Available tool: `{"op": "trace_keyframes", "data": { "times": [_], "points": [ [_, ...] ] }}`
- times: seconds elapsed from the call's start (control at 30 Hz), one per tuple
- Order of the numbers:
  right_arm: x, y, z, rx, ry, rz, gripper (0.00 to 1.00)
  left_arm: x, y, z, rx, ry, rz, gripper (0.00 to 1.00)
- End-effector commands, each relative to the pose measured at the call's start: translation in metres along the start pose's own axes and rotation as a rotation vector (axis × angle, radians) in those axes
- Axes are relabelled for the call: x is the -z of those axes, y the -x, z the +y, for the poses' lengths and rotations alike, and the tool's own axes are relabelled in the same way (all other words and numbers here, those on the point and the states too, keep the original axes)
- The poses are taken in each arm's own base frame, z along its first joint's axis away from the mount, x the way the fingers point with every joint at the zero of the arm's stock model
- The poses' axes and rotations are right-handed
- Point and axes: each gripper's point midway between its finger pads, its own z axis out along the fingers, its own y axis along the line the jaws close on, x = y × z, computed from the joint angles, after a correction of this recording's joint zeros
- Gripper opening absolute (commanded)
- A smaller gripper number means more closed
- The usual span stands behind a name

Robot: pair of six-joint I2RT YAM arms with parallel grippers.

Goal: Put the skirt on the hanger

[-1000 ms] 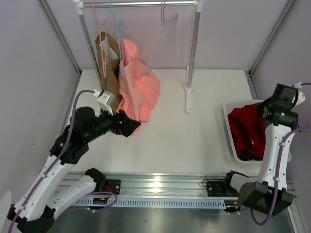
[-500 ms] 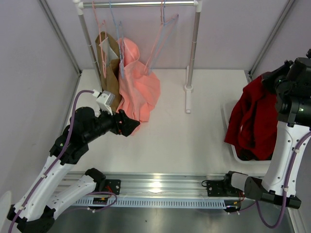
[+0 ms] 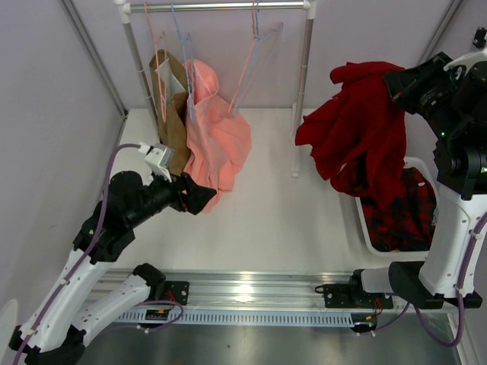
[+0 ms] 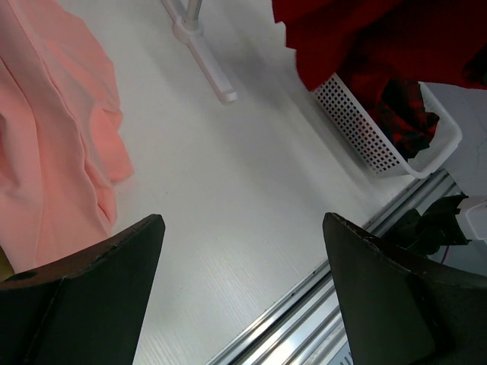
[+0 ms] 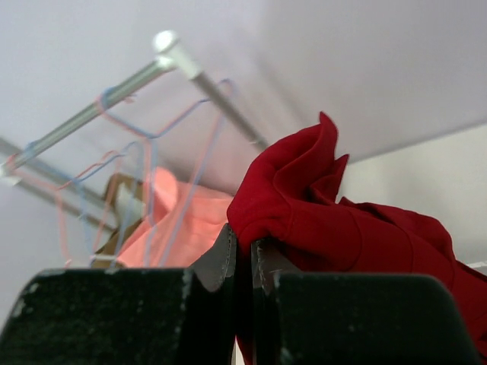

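The skirt will go down on the table (image 3: 268, 217) between the salmon-pink garment and the white basket, put there by my right gripper.
The skirt (image 3: 358, 137), dark red cloth, hangs bunched in the air above the basket, and my right gripper (image 3: 390, 77) is shut on its upper edge. In the right wrist view the fingers (image 5: 243, 243) pinch a fold of the skirt (image 5: 335, 220). The hanger (image 3: 245, 70), thin and pale pink, hangs on the rail left of the skirt, next to a light blue one. My left gripper (image 3: 204, 198) stands open and holds nothing, low over the table beside the salmon-pink garment (image 3: 221, 137). From the left wrist, the skirt (image 4: 358, 38) shows at the top right beyond the open gripper (image 4: 242, 220).
A white basket (image 3: 365, 228) at the right holds red-and-black plaid cloth (image 3: 403, 213). The rack's right post (image 3: 302, 84) stands just left of the skirt, with its foot (image 4: 209, 68) on the table. A brown garment (image 3: 173, 122) hangs on a pink hanger at the rail's left end.
My right arm has lifted the skirt out of the basket, up and to the left toward the rack, uncovering the plaid cloth. The left arm has shifted slightly.
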Motion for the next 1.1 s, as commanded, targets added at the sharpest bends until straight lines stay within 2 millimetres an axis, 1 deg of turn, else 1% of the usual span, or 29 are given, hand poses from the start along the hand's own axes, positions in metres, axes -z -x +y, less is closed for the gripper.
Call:
{"op": "trace_keyframes", "data": {
  "times": [0.0,0.03,0.1,0.17,0.2,0.23,0.27,0.3,0.33,0.37,0.4,0.43,0.47,0.57,0.6,0.63,0.67,0.7,0.73,0.77,0.8,0.83,0.87,0.9,0.93,0.97,1.0,1.03,1.07],
  "points": [
    [0.015,0.03,0.057,0.006,0.204,-0.096,0.0,0.0,0.011,-0.004,-0.007,-0.019,-0.055,0.91],
    [0.009,0.025,0.06,0.001,0.213,-0.077,0.0,0.0,0.011,-0.007,0.001,-0.034,-0.056,0.91],
    [0.007,0.011,0.074,-0.007,0.247,-0.038,0.0,-0.001,0.015,-0.013,0.006,-0.063,-0.074,0.92],
    [0.005,-0.002,0.082,0.004,0.26,-0.011,0.0,-0.003,0.015,-0.018,0.021,-0.093,-0.072,0.93],
    [0.006,-0.013,0.092,0.006,0.273,0.009,0.0,-0.004,0.016,-0.02,0.023,-0.101,-0.08,0.93],
    [0.002,-0.025,0.093,0.013,0.263,0.031,0.0,-0.004,0.017,-0.021,0.03,-0.109,-0.08,0.93],
    [0.004,-0.031,0.096,0.018,0.268,0.04,0.0,-0.004,0.017,-0.023,0.031,-0.116,-0.077,0.93],
    [0.006,-0.044,0.106,0.025,0.285,0.065,0.0,-0.006,0.018,-0.023,0.031,-0.12,-0.08,0.93],
    [0.006,-0.053,0.11,0.032,0.294,0.084,0.0,-0.006,0.019,-0.024,0.032,-0.123,-0.082,0.93],
    [0.003,-0.069,0.112,0.047,0.291,0.119,0.0,-0.006,0.02,-0.025,0.032,-0.127,-0.083,0.93],
    [0.002,-0.08,0.115,0.062,0.291,0.137,0.0,-0.006,0.022,-0.026,0.033,-0.129,-0.089,0.93],
    [0.005,-0.093,0.126,0.073,0.309,0.161,0.0,-0.007,0.022,-0.026,0.033,-0.129,-0.089,0.93],
    [0.001,-0.113,0.126,0.094,0.297,0.203,0.0,-0.008,0.021,-0.026,0.035,-0.131,-0.085,0.93],
    [0.0,-0.15,0.135,0.1,0.315,0.265,0.0,-0.014,0.013,-0.024,0.047,-0.135,-0.058,0.93],
    [-0.004,-0.179,0.131,0.116,0.3,0.319,0.0,-0.015,0.012,-0.025,0.052,-0.142,-0.058,0.94],
    [-0.006,-0.191,0.133,0.105,0.303,0.335,0.0,-0.02,0.002,-0.021,0.069,-0.135,-0.035,0.94],
    [-0.005,-0.208,0.137,0.114,0.31,0.364,0.0,-0.021,0.001,-0.021,0.076,-0.138,-0.042,0.94],
    [-0.01,-0.236,0.131,0.137,0.287,0.415,0.0,-0.023,0.0,-0.02,0.099,-0.133,-0.046,0.94],
    [-0.012,-0.249,0.132,0.131,0.286,0.432,0.0,-0.031,-0.019,-0.011,0.123,-0.114,-0.014,0.94],
    [-0.011,-0.264,0.134,0.138,0.292,0.463,0.0,-0.033,-0.018,-0.011,0.135,-0.124,-0.037,0.95],
    [-0.013,-0.286,0.129,0.152,0.277,0.502,0.0,-0.035,-0.021,-0.012,0.174,-0.127,-0.036,0.95],
    [-0.017,-0.301,0.131,0.147,0.272,0.523,0.0,-0.043,-0.045,-0.003,0.2,-0.113,0.006,0.95],
    [-0.014,-0.317,0.135,0.155,0.287,0.554,0.0,-0.047,-0.047,-0.006,0.21,-0.128,-0.003,0.95],
    [-0.019,-0.343,0.134,0.181,0.273,0.595,0.0,-0.051,-0.059,-0.001,0.236,-0.103,0.007,0.95],
    [-0.02,-0.357,0.135,0.196,0.268,0.618,0.0,-0.054,-0.063,0.0,0.237,-0.095,0.006,0.95],
    [-0.017,-0.372,0.139,0.212,0.273,0.645,0.0,-0.058,-0.08,-0.002,0.235,-0.097,0.033,0.95],
    [-0.018,-0.386,0.138,0.229,0.263,0.668,0.0,-0.06,-0.084,-0.002,0.235,-0.087,0.034,0.95],
    [-0.022,-0.409,0.136,0.256,0.243,0.705,0.0,-0.063,-0.088,0.002,0.234,-0.056,0.029,0.95],
    [-0.023,-0.419,0.133,0.262,0.225,0.722,0.0,-0.064,-0.094,-0.002,0.23,-0.062,0.042,0.94]
  ]
}}
